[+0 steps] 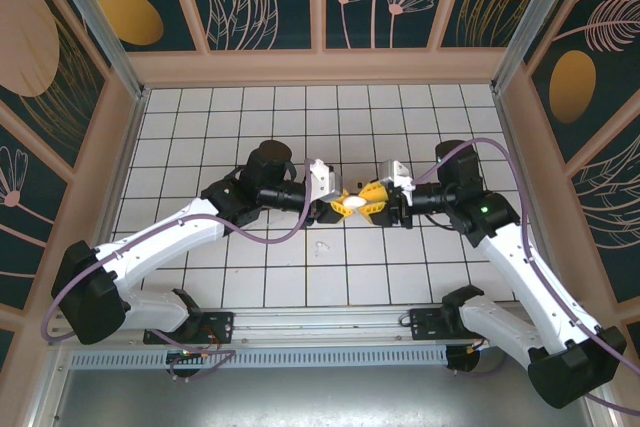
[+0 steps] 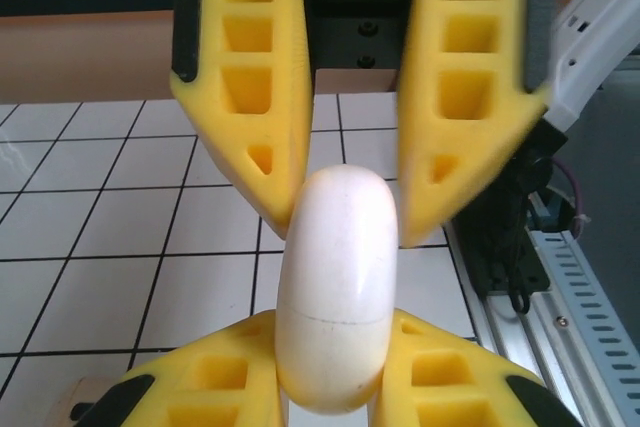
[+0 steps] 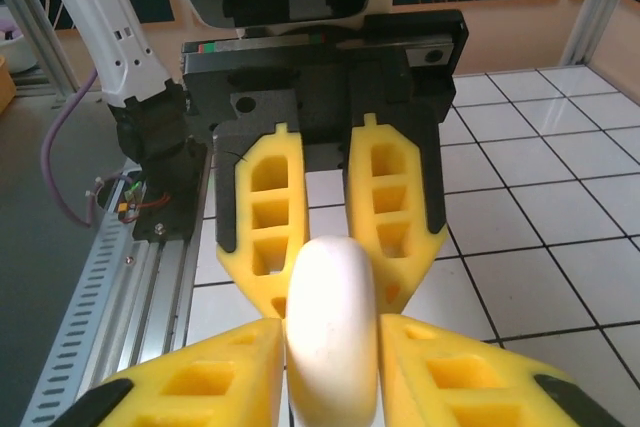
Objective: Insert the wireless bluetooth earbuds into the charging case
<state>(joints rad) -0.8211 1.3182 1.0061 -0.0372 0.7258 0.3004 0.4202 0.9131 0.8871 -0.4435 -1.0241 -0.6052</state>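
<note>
The lid sits shut on the charging case, so the robot's left gripper will take the case (image 2: 335, 365) below the seam while the right gripper opens the lid.
The charging case (image 1: 355, 203), a pale cream rounded shell with a thin seam line and its lid down, hangs above the middle of the tiled table. Both grippers grip it from opposite sides. My left gripper (image 1: 343, 205) is shut on its left end and my right gripper (image 1: 367, 200) on its right end. In the left wrist view the case (image 2: 338, 287) stands on edge between my left gripper (image 2: 335, 352) below and the right gripper's yellow fingers (image 2: 455, 137) above. The right wrist view shows the case (image 3: 332, 332) in my right gripper (image 3: 331, 357). A tiny pale earbud (image 1: 320, 245) lies on a tile just in front.
Patterned walls (image 1: 320, 7) enclose the tiled table (image 1: 200, 117) on three sides. A metal rail (image 1: 320, 322) with cables runs along the near edge by the arm bases. Open tiles lie behind and to both sides of the grippers.
</note>
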